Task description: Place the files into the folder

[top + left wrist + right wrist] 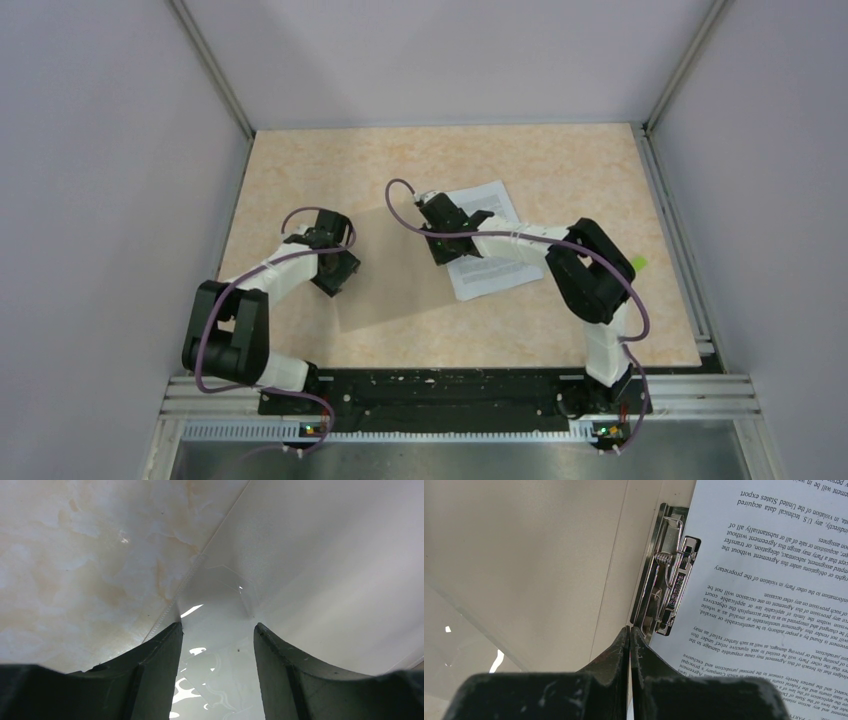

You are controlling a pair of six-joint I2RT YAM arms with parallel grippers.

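Observation:
My right fingers meet only the clip's near end, so they should open and close at the clip's middle [660,575] before my left gripper lifts the cover.
The folder [395,285] lies open on the table, its tan cover spread to the left. The files [490,278], white sheets with black print, lie on its right half. In the right wrist view the printed files [764,580] sit beside a metal spring clip [669,580] at the spine, with the plain cover [549,555] to the left. My right gripper [630,629] [441,250] is shut, holding nothing, with its tips at the near end of the clip. My left gripper [217,627] [340,268] stands open at the cover's left edge, over the glossy cover [325,555].
A small green block [638,263] lies by the table's right edge behind the right arm. Grey walls and metal rails [672,200] close in the beige marbled tabletop [330,160] on three sides. The arm bases stand at the near edge.

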